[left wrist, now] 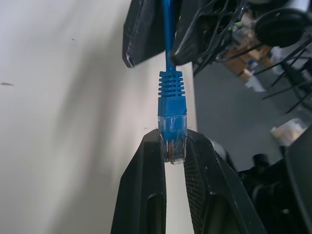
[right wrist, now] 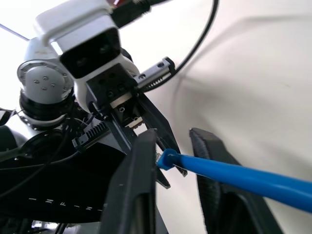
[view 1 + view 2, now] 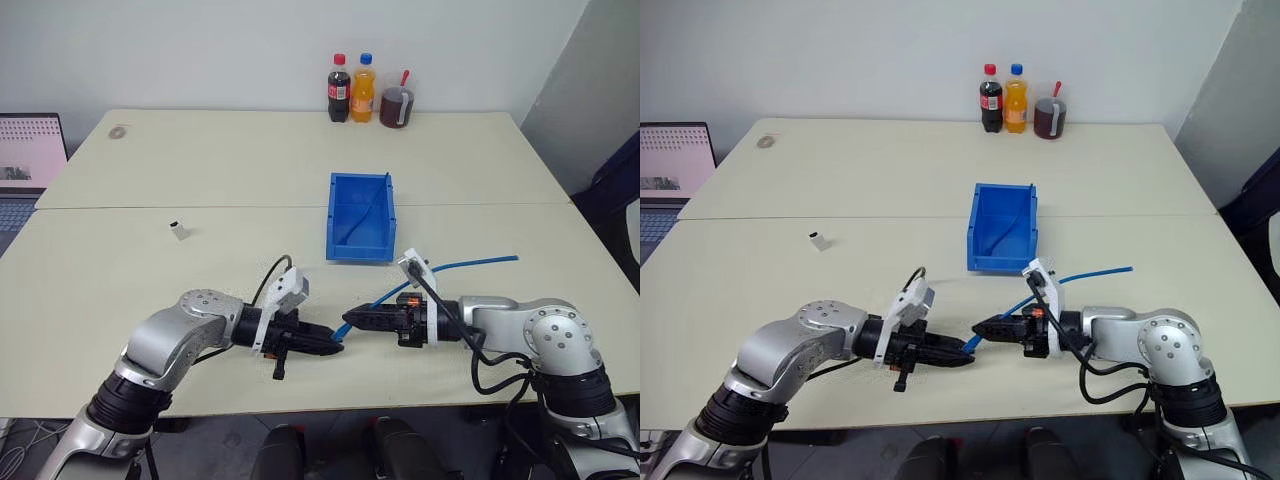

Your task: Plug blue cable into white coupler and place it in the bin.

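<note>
The white coupler needs the plug's clear end, which my left gripper covers, so I will bring my right gripper closer to take the plug's blue end (image 1: 171, 90).
The blue cable (image 3: 470, 265) rises to the right from both grippers near the front edge, its free end in the air above the table. My left gripper (image 1: 173, 141) is shut on the cable's clear plug (image 1: 171, 122). My right gripper (image 2: 173, 139) faces it tip to tip, open, with the cable (image 2: 234, 175) running loosely between its fingers (image 1: 141, 34). The white coupler (image 3: 178, 230) stands alone on the table, far to the left of both grippers. The bin (image 3: 335, 215) sits just beyond the grippers, at the table's middle.
Two bottles (image 3: 351, 88) and a jug of dark liquid (image 3: 396, 105) stand at the back edge. A laptop (image 3: 25, 160) is off the table's left side. The table's front edge (image 3: 330, 405) runs close below the grippers.
</note>
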Controlling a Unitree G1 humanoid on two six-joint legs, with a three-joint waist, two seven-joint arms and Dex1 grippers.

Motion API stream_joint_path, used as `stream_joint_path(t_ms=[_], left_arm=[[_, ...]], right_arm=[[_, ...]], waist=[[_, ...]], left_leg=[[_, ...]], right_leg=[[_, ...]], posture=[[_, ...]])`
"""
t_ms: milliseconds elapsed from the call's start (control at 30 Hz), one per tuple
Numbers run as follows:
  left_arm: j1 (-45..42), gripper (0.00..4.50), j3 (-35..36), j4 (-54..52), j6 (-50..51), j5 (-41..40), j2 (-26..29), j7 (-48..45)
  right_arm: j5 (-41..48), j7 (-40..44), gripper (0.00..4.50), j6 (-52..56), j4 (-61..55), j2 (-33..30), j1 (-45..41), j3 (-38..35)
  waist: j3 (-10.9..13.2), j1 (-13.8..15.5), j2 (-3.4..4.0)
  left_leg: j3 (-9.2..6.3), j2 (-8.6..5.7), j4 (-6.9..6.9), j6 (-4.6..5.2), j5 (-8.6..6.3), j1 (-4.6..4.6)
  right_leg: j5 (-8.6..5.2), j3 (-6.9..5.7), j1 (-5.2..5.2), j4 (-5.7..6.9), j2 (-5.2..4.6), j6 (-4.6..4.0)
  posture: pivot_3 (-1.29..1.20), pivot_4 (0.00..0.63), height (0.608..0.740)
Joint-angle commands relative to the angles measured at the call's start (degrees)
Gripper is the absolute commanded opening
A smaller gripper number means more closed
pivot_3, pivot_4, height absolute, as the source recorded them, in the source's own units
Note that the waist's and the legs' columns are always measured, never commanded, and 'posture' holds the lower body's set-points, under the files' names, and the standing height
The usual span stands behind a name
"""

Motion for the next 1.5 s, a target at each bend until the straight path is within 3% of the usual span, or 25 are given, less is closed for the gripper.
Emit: stream_joint_path(t_ms=[33,200,400,1267,1500], left_arm=[[-2.49,0.25,5.24,-0.34,9.33,-9.65,-0.07,-0.21],[-3.58,0.25,8.43,0.64,18.19,-17.75,0.36,-0.13],[-3.76,0.25,10.78,-0.09,24.81,-24.98,0.29,1.52],[-1.45,0.25,12.97,-2.07,27.77,-35.86,-0.89,11.13],[-0.8,0.25,12.73,-2.34,27.28,-36.51,-0.35,11.53]], right_arm=[[6.94,11.55,1.92,2.0,-2.9,-5.82,1.09,-4.33],[8.27,17.28,1.92,2.06,-3.55,-8.75,1.56,-3.69],[6.74,16.38,1.92,-0.77,-3.4,-4.96,0.79,-1.55],[7.35,16.39,1.92,-1.17,-2.76,-1.8,-2.15,2.84],[8.1,16.71,0.61,-0.7,-1.77,-2.34,-2.45,2.41]], waist=[[0.01,0.06,-0.01],[0.02,0.02,-0.03],[0.02,-0.27,-0.03],[0.02,-0.1,-0.02],[0.02,-0.09,-0.02]], left_leg=[[0.0,-0.01,0.01,0.0,0.0,0.0],[-0.04,-0.02,0.0,0.0,0.0,0.01],[-0.08,0.04,0.0,0.0,0.0,0.05],[-0.07,0.01,0.01,0.0,0.0,0.05],[-0.07,0.01,0.01,0.0,0.0,0.05]], right_leg=[[0.0,-0.01,0.0,0.0,0.0,0.0],[0.0,-0.04,0.04,-0.03,0.02,0.0],[0.0,-0.05,0.04,0.02,0.1,0.0],[0.0,-0.03,0.04,0.01,0.06,0.0],[0.0,-0.02,0.04,0.01,0.06,0.0]], posture=[[0.0,0.15,0.74],[0.0,0.15,0.74],[0.0,0.15,0.74],[0.0,0.15,0.74],[0.0,0.15,0.74]])
